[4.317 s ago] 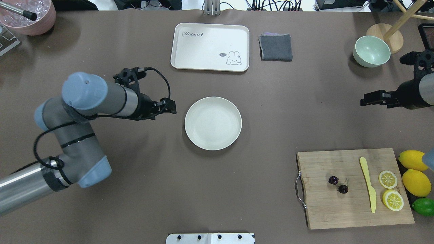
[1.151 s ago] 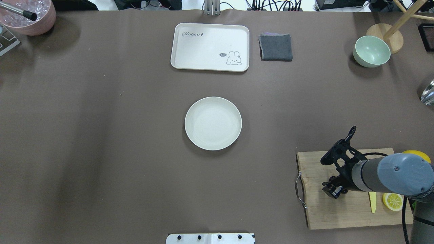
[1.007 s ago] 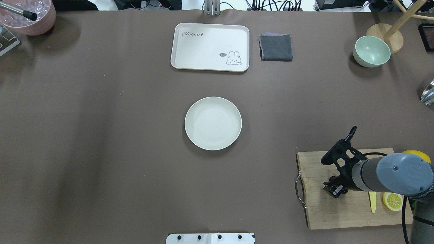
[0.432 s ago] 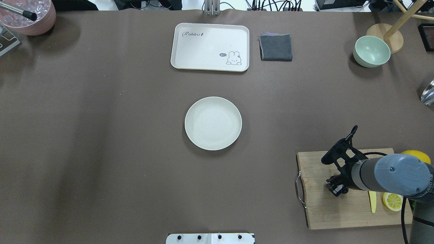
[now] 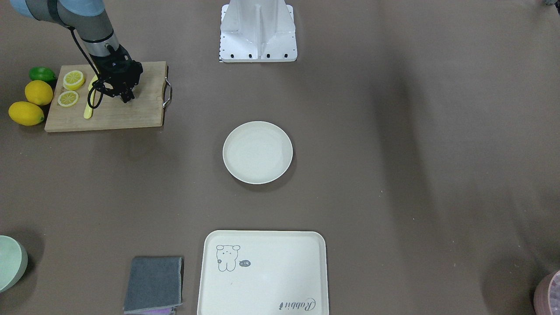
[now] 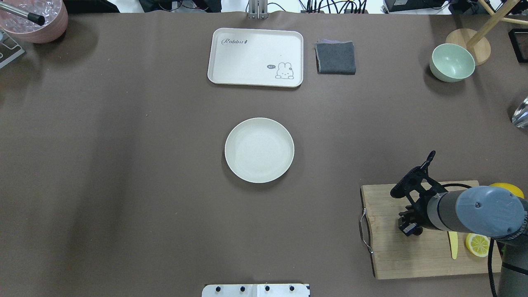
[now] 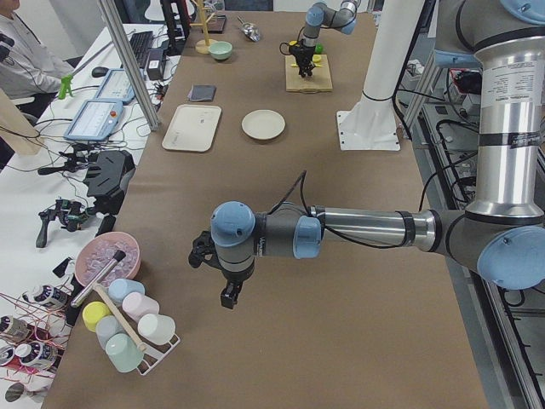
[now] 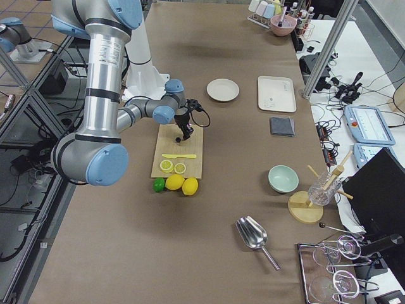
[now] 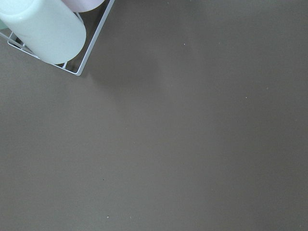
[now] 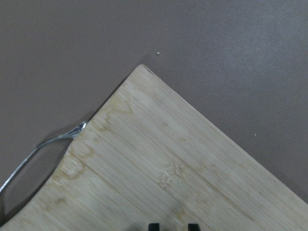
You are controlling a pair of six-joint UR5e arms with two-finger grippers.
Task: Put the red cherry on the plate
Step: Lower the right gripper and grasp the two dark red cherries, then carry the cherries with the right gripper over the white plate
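The robot's right gripper should put the red cherry down just off the middle of the cream-white plate [image 5: 260, 144].
The cream-white plate [image 6: 259, 150] [image 5: 257, 152] lies at the table's middle with nothing on it. My right gripper [image 6: 407, 228] [image 5: 127, 98] is down on the wooden cutting board [image 6: 387, 255] [image 10: 159, 168]. Its fingertips [image 10: 153, 225] stand a narrow gap apart. The red cherries [image 6: 417, 232] are almost wholly hidden under the gripper; only a dark bit peeks out beside the fingers. My left gripper [image 7: 228, 298] hangs over bare table far to the left. It shows only in the exterior left view, so whether it is open or shut I cannot tell.
Lemon slices [image 6: 478, 244] and a yellow knife [image 6: 453, 245] share the board, with whole lemons and a lime beside it [image 5: 38, 92]. A rabbit tray [image 6: 255, 57], grey cloth [image 6: 335, 57] and mint bowl [image 6: 452, 62] line the far edge. A cup rack [image 7: 128, 332] stands near the left gripper.
The left arm has left the overhead view. The right arm came down onto the board over the cherries, and over the last second its fingers drew closer together.
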